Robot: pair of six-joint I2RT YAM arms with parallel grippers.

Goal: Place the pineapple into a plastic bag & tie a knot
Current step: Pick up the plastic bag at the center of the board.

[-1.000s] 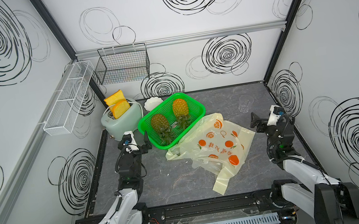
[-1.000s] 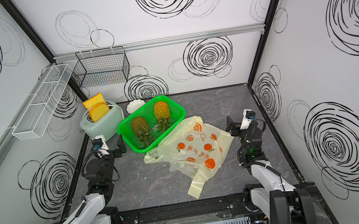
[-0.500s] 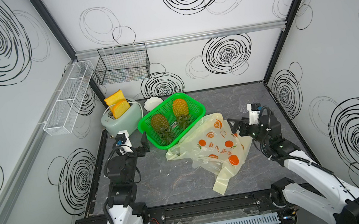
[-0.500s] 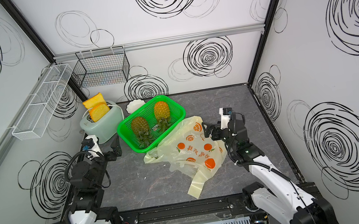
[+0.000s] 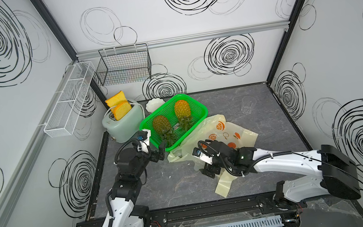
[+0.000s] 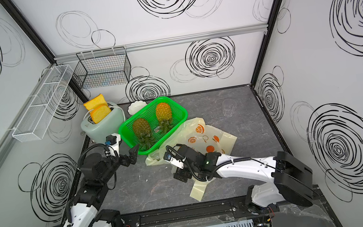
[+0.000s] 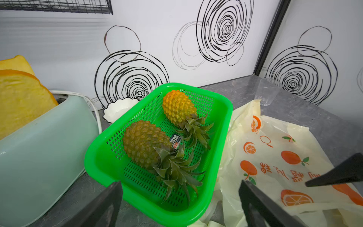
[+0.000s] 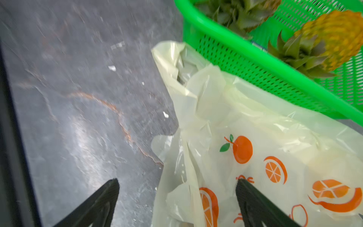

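Observation:
The plastic bag has its handle strip [image 5: 177, 155] [image 7: 207, 223] beside the near corner of the green basket. My left gripper grabs the bag there next.
Two pineapples lie in a green basket [image 5: 203, 113]: a brownish pineapple [image 5: 161, 124] nearer the left arm and a yellower one [image 5: 182, 109] behind it. The pale yellow plastic bag [image 5: 239, 134] with orange fruit prints lies flat and empty against the basket's right side. Its handle strips [image 5: 223, 186] trail loose toward the front, and no knot is in view. My left gripper [image 5: 160, 152] stands open just before the basket's near corner, facing the brownish pineapple's leaves [image 7: 172, 173]. My right gripper [image 5: 208, 171] hangs open over the bag's near left edge [image 8: 176, 149], holding nothing.
A mint toaster [image 5: 126, 127] with two bread slices stands left of the basket, and a white dish [image 5: 154, 103] sits behind it. A clear cup [image 5: 247, 106] stands at the back right. A black wire basket [image 5: 124, 66] and a white wire basket [image 5: 69, 101] hang on the walls.
The right arm has swung in from the right wall to the bag's near left edge. The left arm has moved right to the basket's near corner. Both grippers stay open.

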